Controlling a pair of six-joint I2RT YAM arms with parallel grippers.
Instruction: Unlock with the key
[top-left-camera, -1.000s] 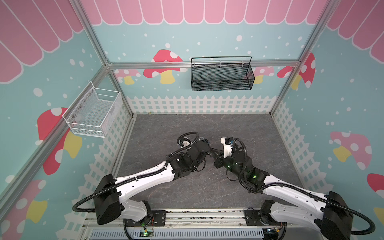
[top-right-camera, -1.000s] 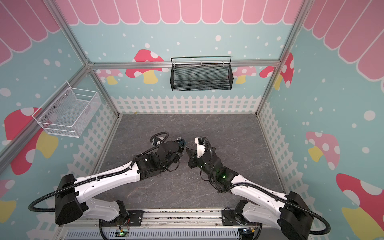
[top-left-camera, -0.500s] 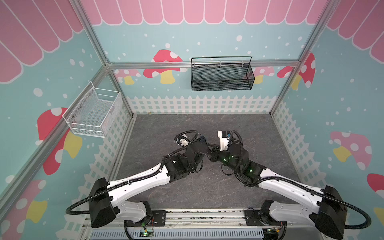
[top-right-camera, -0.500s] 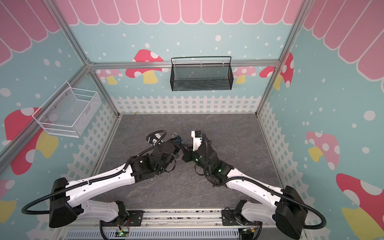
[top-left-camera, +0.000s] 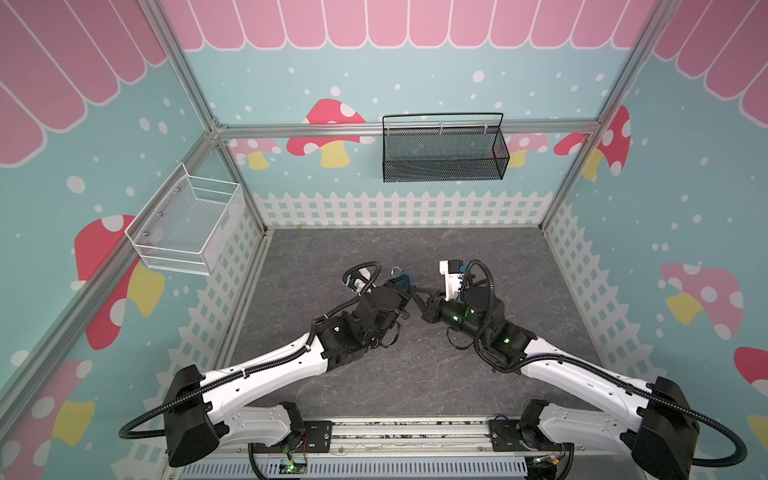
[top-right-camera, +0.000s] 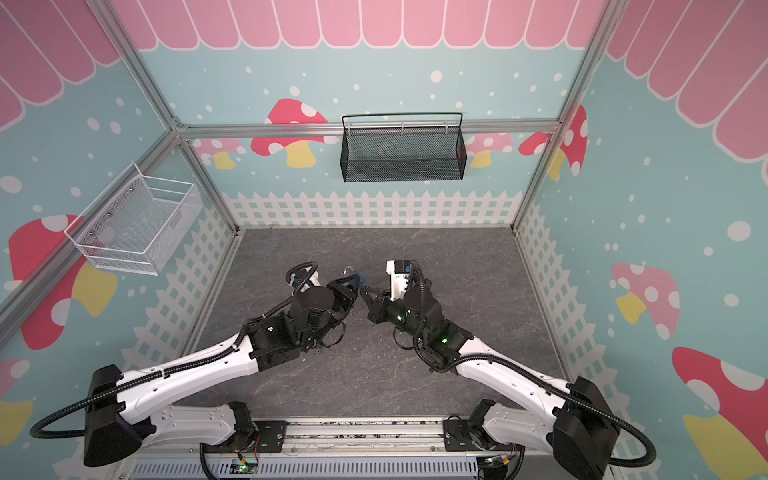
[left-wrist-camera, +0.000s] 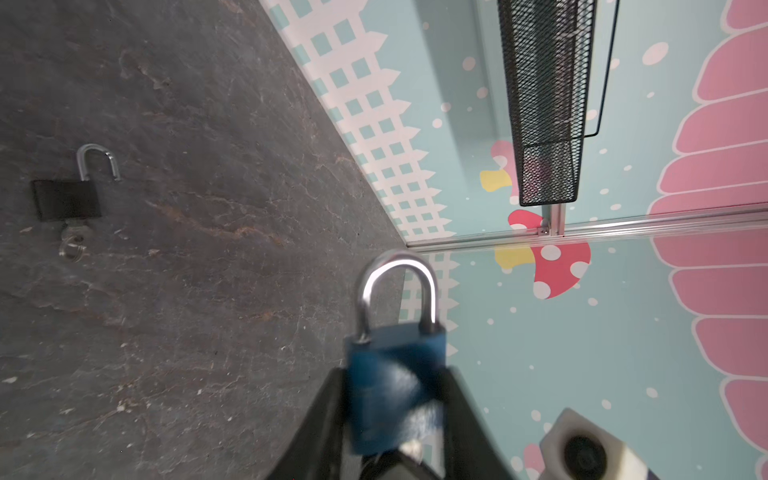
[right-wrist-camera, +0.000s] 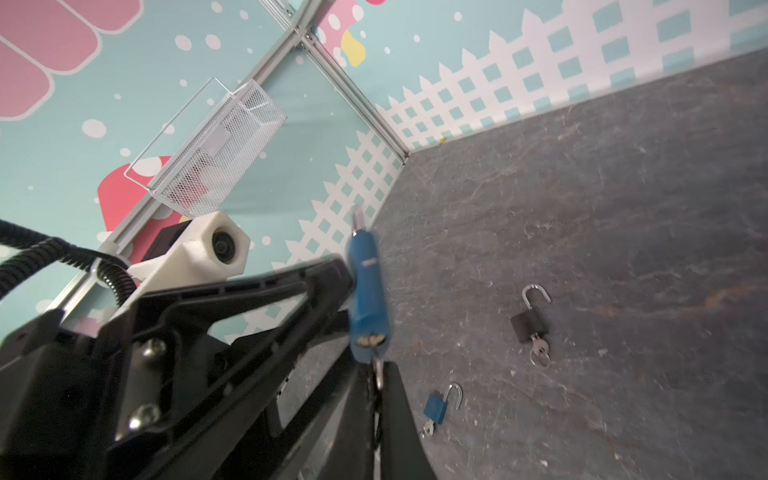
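The body of the blue padlock sits shallow in the fingertips of my left gripper, so that gripper should open and grip closer to the shackle (left-wrist-camera: 397, 336) while my right gripper holds the key.
A blue padlock (left-wrist-camera: 395, 382) with its silver shackle (left-wrist-camera: 397, 286) closed is held above the floor, and my left gripper (left-wrist-camera: 395, 403) is shut on its body. In both top views the padlock (top-left-camera: 402, 277) (top-right-camera: 356, 277) shows between the two wrists. My right gripper (right-wrist-camera: 377, 376) is shut on a small silver key (right-wrist-camera: 378, 368). The key's blade meets the brass keyhole end of the padlock (right-wrist-camera: 368, 291). Motion blur hides how deep the key sits. The right gripper (top-left-camera: 414, 289) points at the left gripper (top-left-camera: 401, 287) from the right.
On the grey floor lie a black padlock (right-wrist-camera: 530, 326) (left-wrist-camera: 68, 199) and a small blue padlock (right-wrist-camera: 436, 407), each with its shackle open and a key in it. A black mesh basket (top-left-camera: 442, 151) hangs on the back wall. A white wire basket (top-left-camera: 187, 226) hangs on the left wall.
Both grippers have risen together, keeping the padlock and key tip to tip. The left wrist has swung more to the left.
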